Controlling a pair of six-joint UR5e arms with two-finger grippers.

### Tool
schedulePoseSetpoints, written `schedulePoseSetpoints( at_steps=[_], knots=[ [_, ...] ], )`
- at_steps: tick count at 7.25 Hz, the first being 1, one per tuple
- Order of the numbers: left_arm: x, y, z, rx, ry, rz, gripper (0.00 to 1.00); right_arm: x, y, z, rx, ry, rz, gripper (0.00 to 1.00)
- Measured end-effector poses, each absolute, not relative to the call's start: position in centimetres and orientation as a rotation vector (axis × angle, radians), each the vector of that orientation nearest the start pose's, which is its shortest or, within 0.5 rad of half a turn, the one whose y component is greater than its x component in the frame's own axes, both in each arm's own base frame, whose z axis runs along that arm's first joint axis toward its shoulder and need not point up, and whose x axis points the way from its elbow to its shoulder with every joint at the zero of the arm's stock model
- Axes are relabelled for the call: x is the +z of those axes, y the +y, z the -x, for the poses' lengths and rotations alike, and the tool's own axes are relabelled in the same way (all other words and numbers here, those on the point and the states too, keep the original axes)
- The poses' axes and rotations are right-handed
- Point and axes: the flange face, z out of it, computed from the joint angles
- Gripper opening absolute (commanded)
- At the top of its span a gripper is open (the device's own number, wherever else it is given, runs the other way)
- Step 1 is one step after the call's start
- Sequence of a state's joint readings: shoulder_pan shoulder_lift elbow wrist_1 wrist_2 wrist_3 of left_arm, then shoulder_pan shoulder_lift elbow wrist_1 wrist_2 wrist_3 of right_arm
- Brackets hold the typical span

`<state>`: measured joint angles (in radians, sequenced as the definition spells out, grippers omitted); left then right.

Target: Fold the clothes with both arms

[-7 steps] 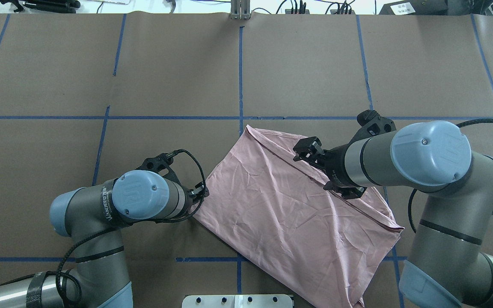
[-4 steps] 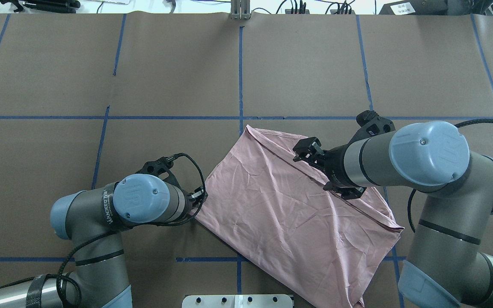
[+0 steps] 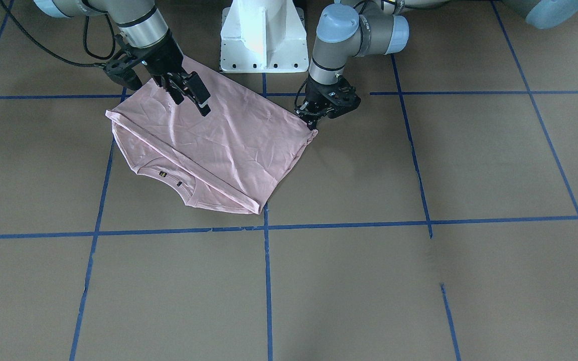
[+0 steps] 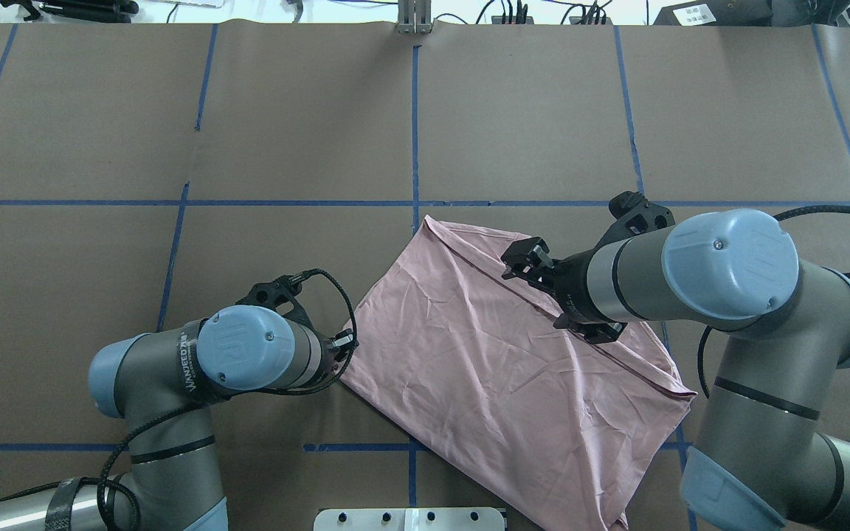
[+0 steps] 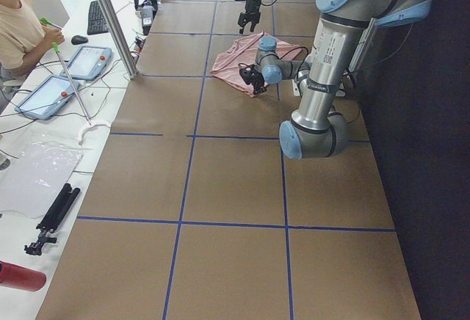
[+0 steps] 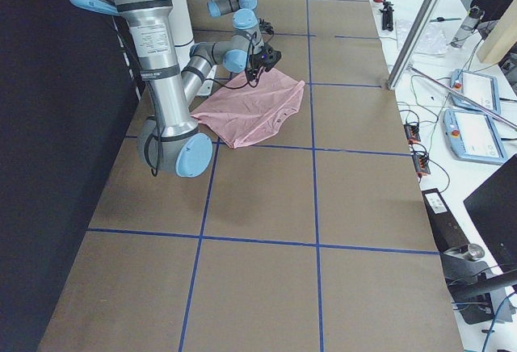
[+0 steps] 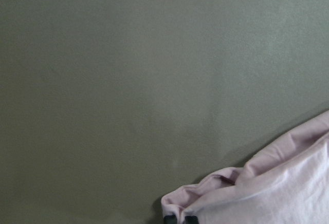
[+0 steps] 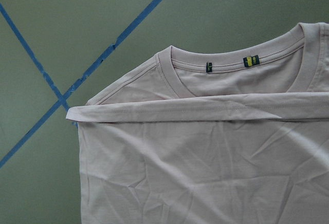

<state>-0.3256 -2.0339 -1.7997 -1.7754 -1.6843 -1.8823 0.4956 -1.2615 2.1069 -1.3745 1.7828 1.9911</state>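
Note:
My left gripper is going to release the T-shirt's corner. It will set it on bare table between the long blue tape and the short strip [image 3: 357,312].
The pale pink T-shirt [image 4: 484,369] [image 3: 188,188] lies folded on the brown table, its print hidden. Its collar with small dark tags [image 8: 208,66] points away from the robot. My left gripper [image 4: 345,345] is at the shirt's left corner, low on the table. In the left wrist view the corner [image 7: 205,198] bunches between its dark fingertips [image 7: 177,219], so it is shut on the cloth. My right gripper [image 3: 191,95] hovers over the folded top layer near the far fold edge. It is open and empty, and the right wrist view shows no fingers.
The white pedestal base [image 3: 261,35] stands at the robot's edge, just behind the shirt. Blue tape lines [image 4: 415,125] cross the brown table cover. An operator [image 5: 18,26] sits beyond the far edge with control tablets [image 5: 88,59].
My left arm has drawn a little back toward the robot, taking the shirt's left corner with it. My right arm has shifted slightly left over the shirt.

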Motion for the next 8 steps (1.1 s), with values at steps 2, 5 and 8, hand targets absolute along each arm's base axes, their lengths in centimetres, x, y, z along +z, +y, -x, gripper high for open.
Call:
schedulePoseSetpoints(
  at_steps=[2, 5, 8],
  knots=[
    [27.4, -34.3, -53.9, -0.533, 0.899, 0.044, 0.0, 23.7, -34.8, 40.8, 0.718, -1.068, 0.157, 1.0],
    [28.1, -43.5, -49.8, -0.552, 0.884, -0.163, 0.0, 23.6, -34.9, 40.6, 0.719, -1.072, 0.155, 1.0],
    [27.6, -59.6, -50.9, -0.684, 0.947, -0.294, 0.0, 23.5, -35.1, 40.2, 0.725, -1.076, 0.149, 1.0]
  ],
)
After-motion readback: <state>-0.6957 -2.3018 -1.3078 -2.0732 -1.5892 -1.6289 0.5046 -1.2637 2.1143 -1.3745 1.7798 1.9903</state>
